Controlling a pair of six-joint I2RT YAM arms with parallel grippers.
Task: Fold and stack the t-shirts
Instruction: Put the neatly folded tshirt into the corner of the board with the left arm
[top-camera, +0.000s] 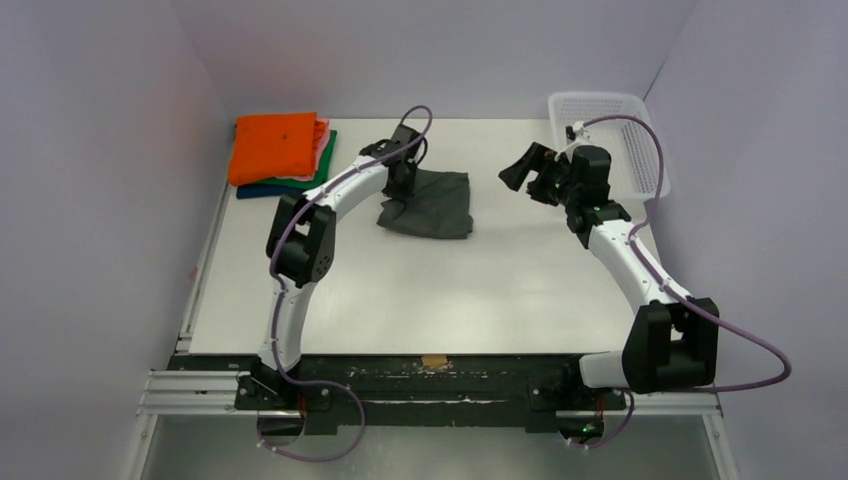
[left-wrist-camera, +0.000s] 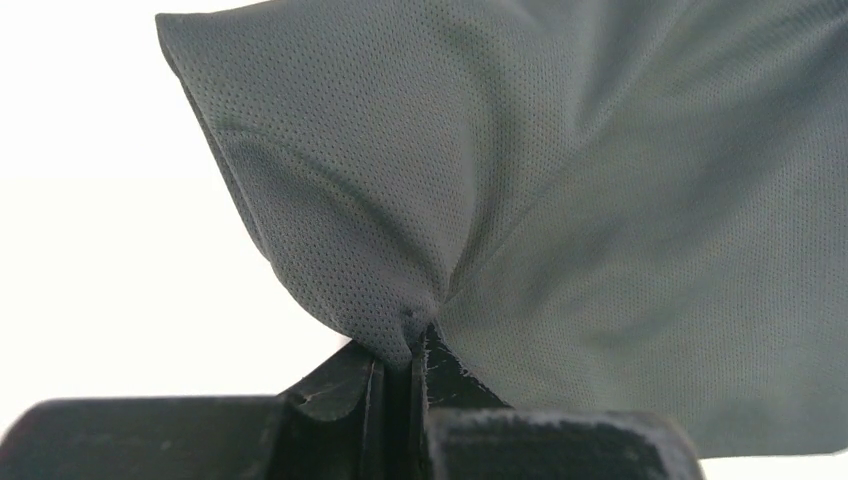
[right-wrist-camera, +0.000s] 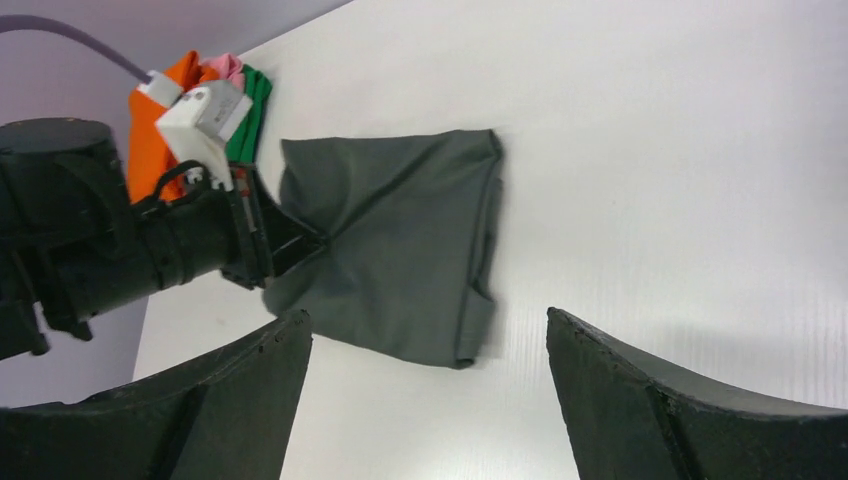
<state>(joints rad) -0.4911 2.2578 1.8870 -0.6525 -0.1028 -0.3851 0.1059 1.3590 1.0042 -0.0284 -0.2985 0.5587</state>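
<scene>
The robot's left gripper needs to release the charcoal-grey t-shirt on top of the orange shirt (top-camera: 274, 135) that is at the top of the stack.
A folded charcoal-grey t-shirt (top-camera: 432, 203) lies on the white table at back centre. My left gripper (top-camera: 404, 184) is shut on its left edge and pinches the cloth (left-wrist-camera: 420, 325) into a bunch between the fingers. The shirt also shows in the right wrist view (right-wrist-camera: 400, 250). A stack of folded shirts with the orange one (top-camera: 275, 146) on top, and pink, green and dark blue edges beneath, sits at the back left. My right gripper (top-camera: 522, 172) is open and empty, above the table to the right of the grey shirt.
A white mesh basket (top-camera: 612, 135) stands at the back right corner. Purple-white walls close the table at the back and sides. The arm bases and a black rail (top-camera: 430, 385) run along the near edge.
</scene>
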